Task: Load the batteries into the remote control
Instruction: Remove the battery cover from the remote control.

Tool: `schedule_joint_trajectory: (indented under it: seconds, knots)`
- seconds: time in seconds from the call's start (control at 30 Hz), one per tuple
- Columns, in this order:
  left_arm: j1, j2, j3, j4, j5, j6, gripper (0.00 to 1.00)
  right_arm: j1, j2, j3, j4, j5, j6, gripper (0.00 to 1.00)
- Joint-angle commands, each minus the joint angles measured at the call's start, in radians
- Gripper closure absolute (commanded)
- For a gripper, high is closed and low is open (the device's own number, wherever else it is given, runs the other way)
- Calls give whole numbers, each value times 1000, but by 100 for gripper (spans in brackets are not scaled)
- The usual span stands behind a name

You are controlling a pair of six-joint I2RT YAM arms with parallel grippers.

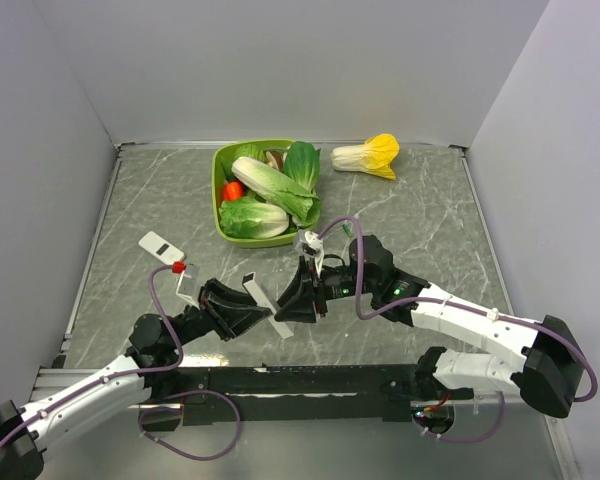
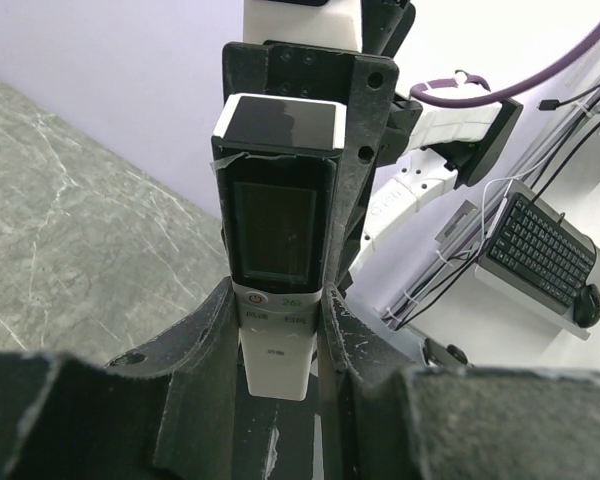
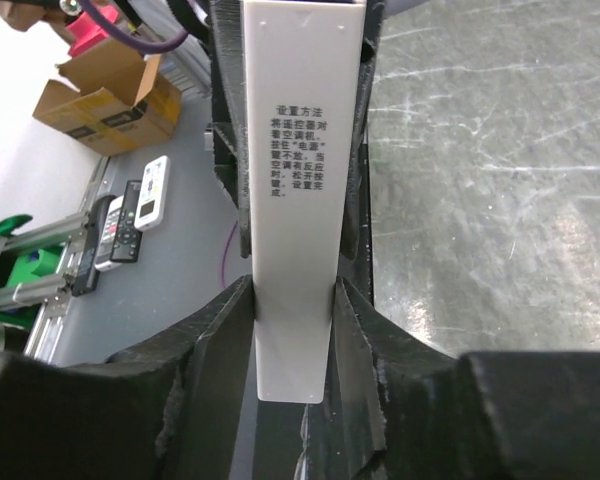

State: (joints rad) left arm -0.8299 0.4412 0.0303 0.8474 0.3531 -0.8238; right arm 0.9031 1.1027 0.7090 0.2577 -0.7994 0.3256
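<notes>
Next, my right gripper releases the remote control's white back on the grey table, nearer than the yellow-white cabbage (image 1: pixel 361 293).
The remote control (image 1: pixel 251 285) is a slim white bar with a black section, held in the air between both grippers above the table's near middle. My left gripper (image 1: pixel 257 312) is shut on its white lower end. In the left wrist view the remote control (image 2: pixel 277 200) shows its black screen face between my fingers, at the left gripper (image 2: pixel 277 335). My right gripper (image 1: pixel 283 306) is shut on it too. In the right wrist view the remote control (image 3: pixel 300 150) shows its plain white back with printed text, at the right gripper (image 3: pixel 293 315). No batteries show in any view.
A green basket (image 1: pixel 220 165) of leafy vegetables and a red fruit stands at the back middle. A yellow-white cabbage (image 1: pixel 368 155) lies at the back right. Another white remote control lies left. Grey walls enclose three sides.
</notes>
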Motion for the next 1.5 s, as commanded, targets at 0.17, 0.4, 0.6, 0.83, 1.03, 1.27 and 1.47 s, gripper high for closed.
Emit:
schedule_joint_trajectory:
  seconds: [0.17,0.4,0.6,0.83,1.03,1.27,1.47]
  knots:
    - [2,-47,-24,73,-83,11,99,-9,3,18,64,-93,-13,71]
    - [3,-82,-27,84,-178,40,99,-7,3,-49,61,-129,-25,73]
    - [6,-133,-29,53,-249,37,99,-7,-23,-91,32,-136,-56,73]
    - [11,-190,-67,38,-324,9,99,-7,-23,-108,25,-141,-65,71]
    - [11,-177,-36,-48,-261,60,99,-16,-38,-89,6,-107,-54,76]
    - [11,-205,-67,-238,-316,63,99,-107,-112,-52,-165,66,-34,90]
    - [11,-252,-110,-321,-350,38,99,-295,-123,-46,-478,317,-7,91]
